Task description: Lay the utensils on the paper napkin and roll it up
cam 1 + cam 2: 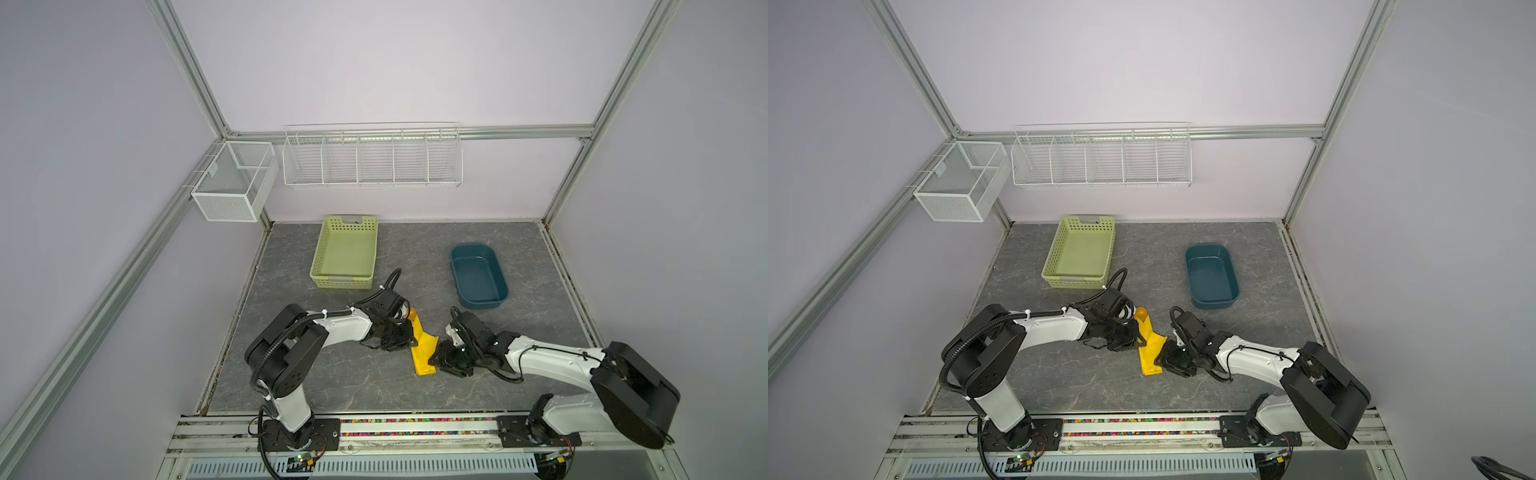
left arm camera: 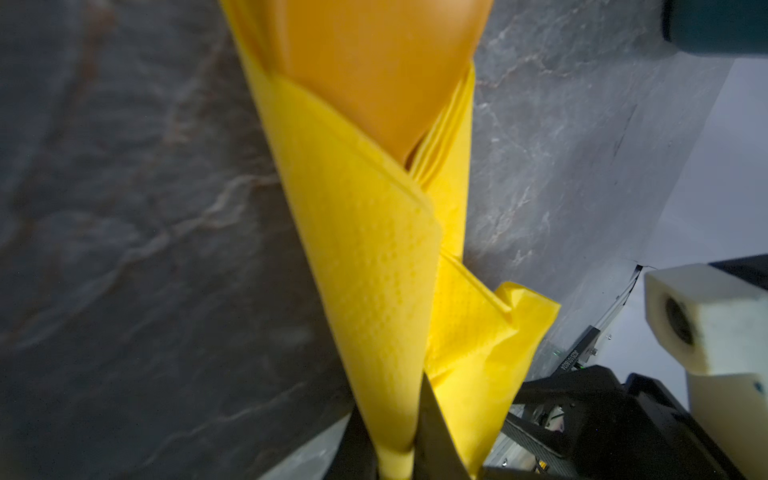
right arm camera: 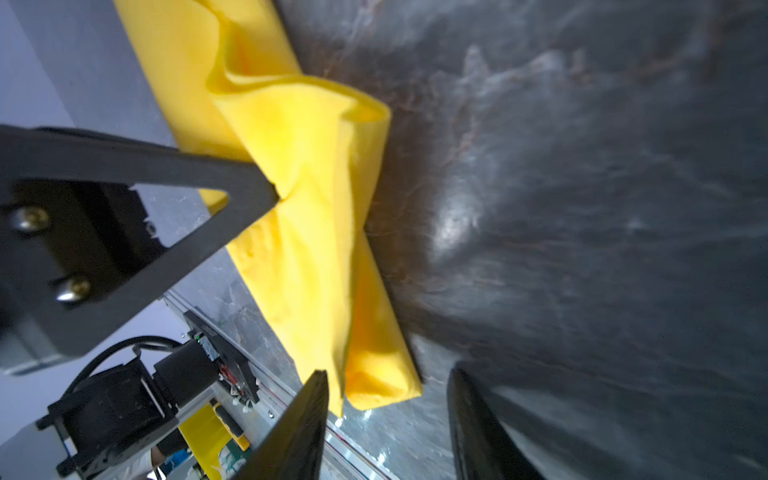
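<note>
The napkin has a loose flap standing off the roll, so the robot's right gripper will grasp the roll's near end (image 1: 424, 370) and raise the roll upright before wrapping the flap.
The paper napkin (image 1: 424, 353) (image 1: 1150, 353) lies as a long yellow roll on the grey table between the two arms. An orange-brown spoon bowl (image 1: 1142, 313) (image 2: 374, 62) sticks out of the roll's far end; the other utensils are hidden inside. My left gripper (image 1: 409, 340) (image 2: 395, 449) is shut on a fold of the napkin (image 2: 374, 257) near the roll's middle. In the right wrist view one of the left gripper's fingers (image 3: 232, 187) presses into the napkin (image 3: 307, 232). My right gripper (image 1: 436, 359) (image 3: 386, 415) stands open at the roll's near end, which lies between its jaws.
A green basket (image 1: 343, 282) stands behind the left arm and a dark blue tub (image 1: 457, 249) behind the right arm, both with nothing in them. White wire racks (image 1: 374, 166) hang on the back wall. The table's front rail (image 1: 415, 419) runs under the arm bases.
</note>
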`<state>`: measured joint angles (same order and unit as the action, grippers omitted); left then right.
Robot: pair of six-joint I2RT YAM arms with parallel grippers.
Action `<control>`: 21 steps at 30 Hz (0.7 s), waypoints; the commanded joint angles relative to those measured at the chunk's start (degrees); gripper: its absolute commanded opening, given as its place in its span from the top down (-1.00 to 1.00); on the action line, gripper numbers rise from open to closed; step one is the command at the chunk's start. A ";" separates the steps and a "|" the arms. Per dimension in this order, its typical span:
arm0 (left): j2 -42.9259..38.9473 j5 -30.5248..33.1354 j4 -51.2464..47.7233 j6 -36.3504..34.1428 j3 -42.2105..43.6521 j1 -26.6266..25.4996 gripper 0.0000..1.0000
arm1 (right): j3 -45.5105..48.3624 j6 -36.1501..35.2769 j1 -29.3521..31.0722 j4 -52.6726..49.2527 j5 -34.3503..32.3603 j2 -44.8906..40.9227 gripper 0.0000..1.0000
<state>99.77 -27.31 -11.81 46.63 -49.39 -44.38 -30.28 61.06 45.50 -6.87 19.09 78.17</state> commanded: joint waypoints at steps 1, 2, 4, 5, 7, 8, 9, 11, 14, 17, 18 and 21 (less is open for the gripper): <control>2.72 4.04 -3.39 -0.24 0.98 -0.06 0.71 | -0.94 -3.36 -0.49 -0.74 1.84 3.79 -0.09; 2.76 3.87 -3.30 -0.23 0.97 -0.09 0.71 | -1.30 -3.38 -0.48 0.30 2.48 4.99 -0.06; 2.68 3.80 -3.22 -0.23 1.03 -0.10 0.71 | -1.17 -2.59 -0.51 3.08 3.54 7.33 0.01; 2.66 3.82 -3.19 -0.11 0.99 -0.14 0.71 | -1.18 -2.38 -0.44 4.28 3.96 8.48 0.02; 2.54 3.87 -3.20 -0.09 1.07 -0.09 0.71 | -1.29 -2.18 -0.48 5.74 4.22 10.22 0.06; 2.46 3.84 -3.19 -0.11 1.05 -0.11 0.71 | -1.35 -2.18 -0.47 6.37 4.29 10.94 0.11; 2.44 3.92 -3.26 -0.13 1.05 -0.09 0.71 | -1.39 -2.40 -0.50 6.42 4.22 11.51 0.17; 2.33 4.00 -3.30 -0.12 1.11 -0.09 0.71 | -1.53 -2.61 -0.48 6.11 3.79 11.99 0.32; 1.69 4.26 -3.30 -0.05 1.34 0.06 0.71 | -1.56 -3.63 -0.48 4.80 2.67 11.78 0.56; 0.44 4.23 -2.57 0.16 1.65 0.47 0.66 | -2.12 -4.68 -0.46 3.79 2.15 11.18 0.78; -0.50 4.47 -2.19 0.35 1.82 0.69 0.60 | -2.40 -5.09 -0.42 3.41 1.94 10.92 0.86; -4.68 6.39 -2.98 -0.20 1.79 1.79 0.47 | -3.13 -6.47 -0.36 2.78 0.27 8.90 0.88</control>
<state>97.97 -25.69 -11.86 46.65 -48.80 -43.92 -33.32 56.45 45.15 1.06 23.66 87.90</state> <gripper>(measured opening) 0.253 0.072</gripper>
